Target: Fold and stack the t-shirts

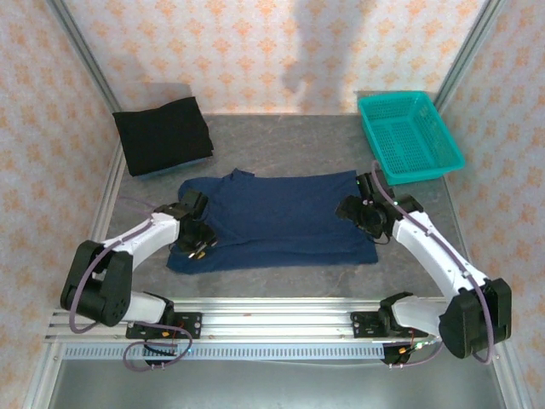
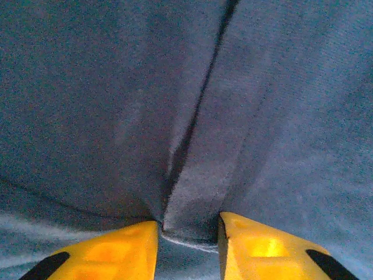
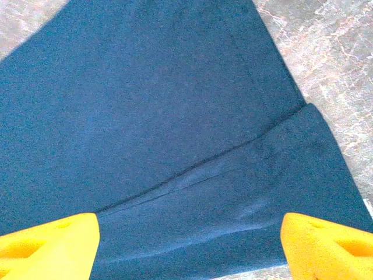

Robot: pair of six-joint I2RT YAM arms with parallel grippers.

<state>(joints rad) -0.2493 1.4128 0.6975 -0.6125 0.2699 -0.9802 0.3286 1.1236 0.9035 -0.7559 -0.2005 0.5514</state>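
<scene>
The loose sleeve flap of the navy shirt lies doubled at the shirt's near fold, so the robot's left gripper needs to first pinch the flap's end and pull it flat toward the shirt's back edge (image 1: 228,187).
The navy blue t-shirt (image 1: 281,217) lies partly folded, its near side turned over, in the middle of the table. The black t-shirt (image 1: 163,134) sits folded at the back left. My left gripper (image 1: 198,240) is at the navy shirt's left edge. In the left wrist view its yellow fingers (image 2: 116,254) straddle a raised ridge of navy cloth (image 2: 192,192), and the left gripper (image 2: 189,248) is part open. My right gripper (image 1: 358,213) hovers over the shirt's right edge. It stands wide open (image 3: 189,245) above a folded hem of the navy shirt (image 3: 233,192), with nothing gripped.
A teal mesh basket (image 1: 413,141) stands at the back right, just beyond the right arm. Grey marbled table (image 3: 326,46) shows past the shirt's right edge. Patterned walls close in both sides and the back. A metal rail (image 1: 272,319) runs along the near edge.
</scene>
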